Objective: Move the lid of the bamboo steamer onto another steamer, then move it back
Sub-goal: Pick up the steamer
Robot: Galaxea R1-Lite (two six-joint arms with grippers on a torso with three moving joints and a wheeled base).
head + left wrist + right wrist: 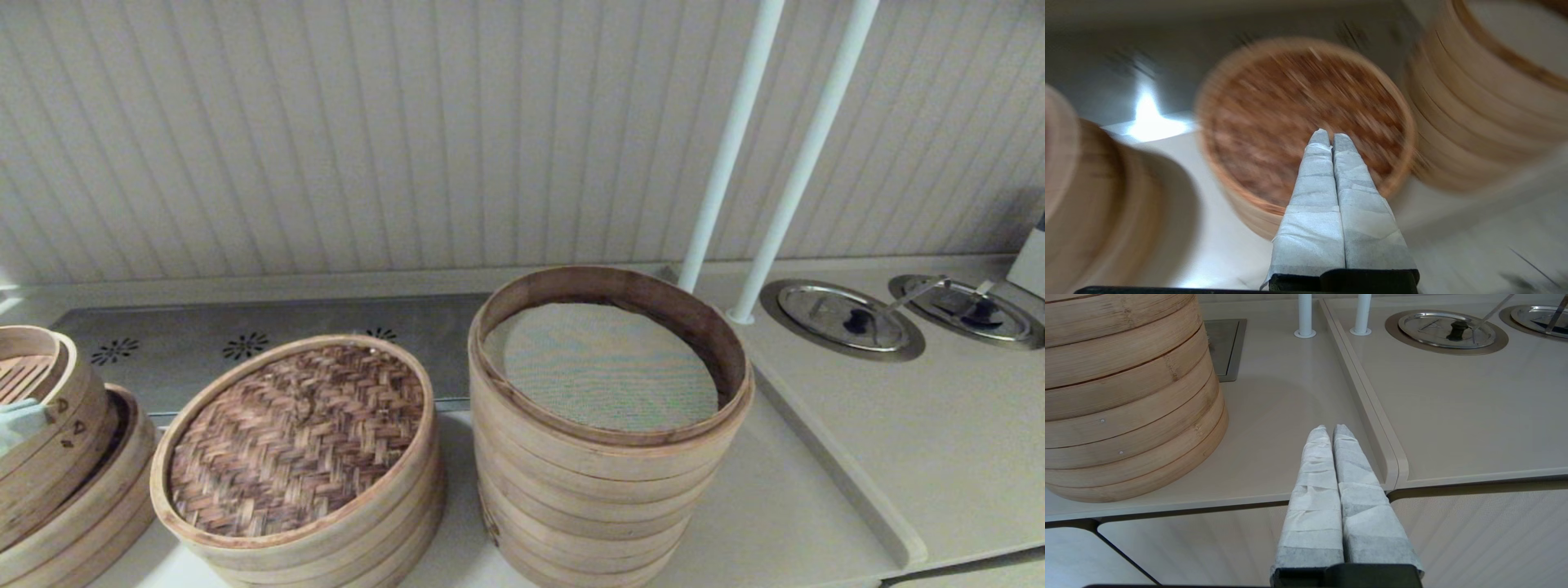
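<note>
The robot's left gripper should next go to the small loop (309, 395) (1307, 95) at the middle of the bamboo steamer lid and close there.
The bamboo steamer lid (295, 441), brown herringbone weave in a pale hoop, lies tilted on a low steamer left of centre in the head view. To its right stands the tall steamer stack (608, 425), open on top with a grey-green mesh liner (602, 366). Only the fingertips of my left gripper show in the head view, at the left edge. In the left wrist view my left gripper (1331, 136) is shut and empty, hanging above the near part of the lid (1306, 118), with the tall stack (1486, 98) beside it. My right gripper (1330, 429) is shut and empty over the counter's front edge, right of the tall stack (1126, 396).
Tilted steamer trays with burnt-in marks (57, 441) sit at the far left. Two white poles (767, 155) rise behind the tall stack. Two round metal lids (845, 317) are set into the raised counter at right, past a ridge (833, 465). A perforated metal plate (245, 343) lies along the wall.
</note>
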